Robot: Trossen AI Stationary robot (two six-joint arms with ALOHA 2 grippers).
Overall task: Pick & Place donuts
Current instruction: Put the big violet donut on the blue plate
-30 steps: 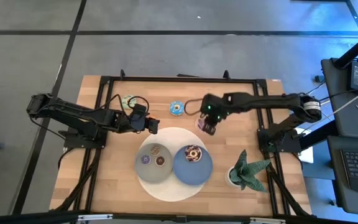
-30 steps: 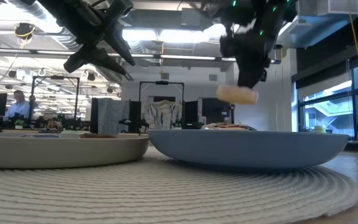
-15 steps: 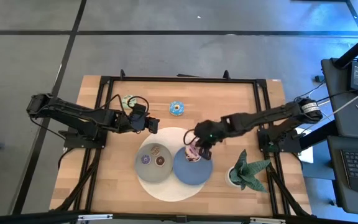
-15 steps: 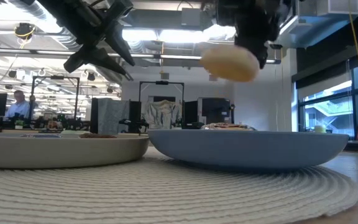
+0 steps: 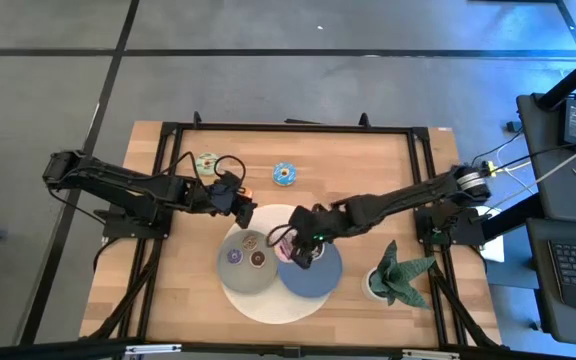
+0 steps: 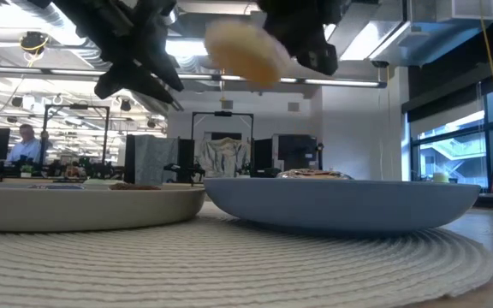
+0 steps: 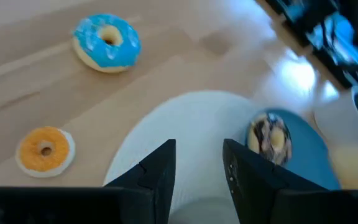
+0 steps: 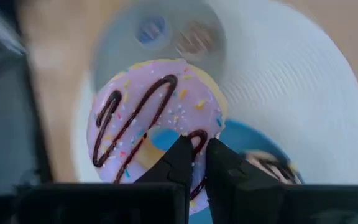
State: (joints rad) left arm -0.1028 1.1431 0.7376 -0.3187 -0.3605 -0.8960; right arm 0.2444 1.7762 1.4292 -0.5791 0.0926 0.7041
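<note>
The pink donut, now hanging over the seam between the plates, will be let go by my right gripper on the blue plate (image 5: 295, 264) (image 8: 201, 150) beside the chocolate donut, toward the grey plate.
My right gripper (image 5: 301, 247) is shut on a pink donut (image 8: 157, 124) with chocolate drizzle and sprinkles. It hangs in the air over the seam between the grey plate (image 5: 230, 272) and the blue plate (image 5: 320, 280). The chocolate donut (image 7: 269, 138) lies flat on the blue plate. Small purple (image 5: 234, 257) and brown (image 5: 257, 259) rings lie on the grey plate. The blue donut (image 7: 107, 42), the orange ring (image 7: 45, 149) and the yellow-green donut (image 5: 206, 161) lie on the bare wood. My left gripper (image 7: 197, 168) hovers open over the white mat's far-left edge. My right gripper pinches the pink donut's ring (image 8: 188, 134) between its two fingers, at one side right next to the hole. The fingers come from above, slanting from the table's right. The donut is lifted clear and tilted, its pale underside (image 6: 242, 51) showing in the low view.
Both plates sit on a round white woven mat (image 5: 268, 305). A potted green plant (image 5: 398, 272) stands near the table's right near corner. Black frame rails (image 5: 288, 127) run along the table's edges. Bare wood lies to the left of the mat.
My right gripper has carried the pink donut from the far middle of the table toward the near and left, across the blue plate to the seam between the two plates. It has stayed shut on the donut. In the low view the donut has risen and tilted.
</note>
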